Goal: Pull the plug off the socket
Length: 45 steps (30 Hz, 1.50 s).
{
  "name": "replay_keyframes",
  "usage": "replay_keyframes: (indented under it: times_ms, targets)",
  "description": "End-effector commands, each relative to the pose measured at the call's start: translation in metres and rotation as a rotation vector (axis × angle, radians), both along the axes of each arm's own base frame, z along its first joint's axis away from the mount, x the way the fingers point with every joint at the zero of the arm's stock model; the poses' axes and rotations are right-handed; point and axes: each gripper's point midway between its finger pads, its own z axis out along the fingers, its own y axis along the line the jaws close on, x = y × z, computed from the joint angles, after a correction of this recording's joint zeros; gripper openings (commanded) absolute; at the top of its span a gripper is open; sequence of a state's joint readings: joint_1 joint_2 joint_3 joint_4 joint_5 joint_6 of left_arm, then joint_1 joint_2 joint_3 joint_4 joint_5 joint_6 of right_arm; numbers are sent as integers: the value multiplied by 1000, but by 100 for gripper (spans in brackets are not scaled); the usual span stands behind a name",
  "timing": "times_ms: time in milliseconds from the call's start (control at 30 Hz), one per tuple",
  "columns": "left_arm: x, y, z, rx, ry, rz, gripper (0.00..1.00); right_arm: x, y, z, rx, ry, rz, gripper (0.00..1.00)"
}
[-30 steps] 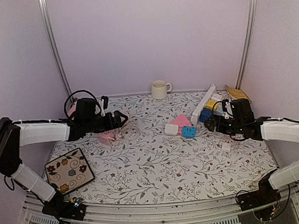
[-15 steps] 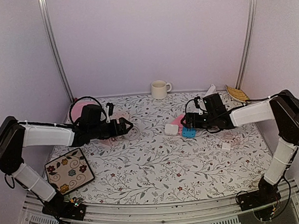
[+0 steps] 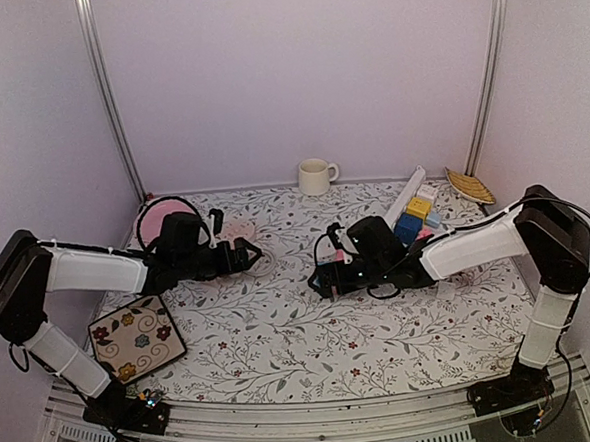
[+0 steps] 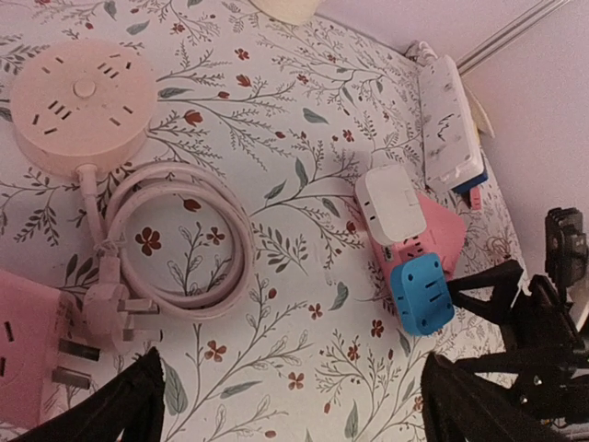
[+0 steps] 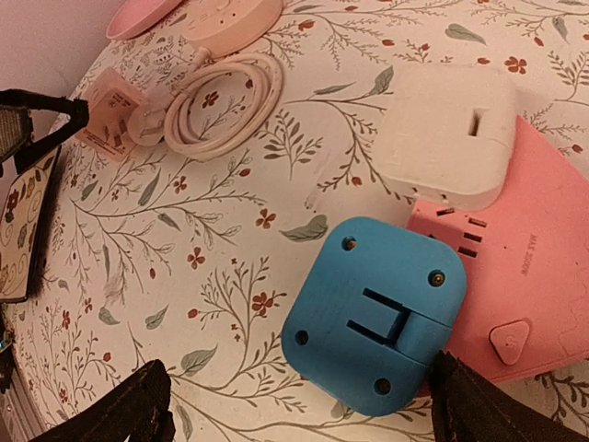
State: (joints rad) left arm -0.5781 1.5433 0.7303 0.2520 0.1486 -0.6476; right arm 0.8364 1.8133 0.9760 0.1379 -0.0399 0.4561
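Observation:
I will next close my right gripper around the blue plug's body [image 3: 331, 273] [image 5: 423, 337], by its sides, because the body fits between the open fingers.
A pink triangular socket [image 5: 520, 267] lies on the floral table with a blue plug [image 5: 373, 318] and a white plug [image 5: 446, 133] in it. All three also show in the left wrist view: socket [image 4: 440, 230], blue plug [image 4: 421, 296], white plug [image 4: 391, 203]. My right gripper [image 5: 308, 414] is open, low over the table, with the blue plug just ahead of its fingertips [image 5: 129, 414] and not touched. In the top view the right gripper [image 3: 326, 277] and its arm hide the socket. My left gripper [image 3: 245, 252] is open and empty over the coiled cable [image 4: 175, 249].
A round pink power strip [image 4: 83, 101] and a pink cube adapter [image 4: 28, 345] lie by the cable. A white power strip [image 3: 404, 199], coloured blocks [image 3: 415, 214], a mug [image 3: 317, 176], a wooden dish [image 3: 470, 183], a pink plate [image 3: 160, 219] and a floral tile [image 3: 137, 336] stand around.
My right arm has swung left from the table's right side to the pink socket and now covers it from above. My left gripper has shifted slightly right and stays open.

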Motion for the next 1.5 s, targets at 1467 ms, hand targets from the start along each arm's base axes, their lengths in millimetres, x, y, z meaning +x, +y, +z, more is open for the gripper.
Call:
replay_keyframes:
  times_ms: [1467]
  targets:
    - [-2, 10, -2, -26, -6, 31, 97, 46, -5, -5, -960, -381, -259, 67]
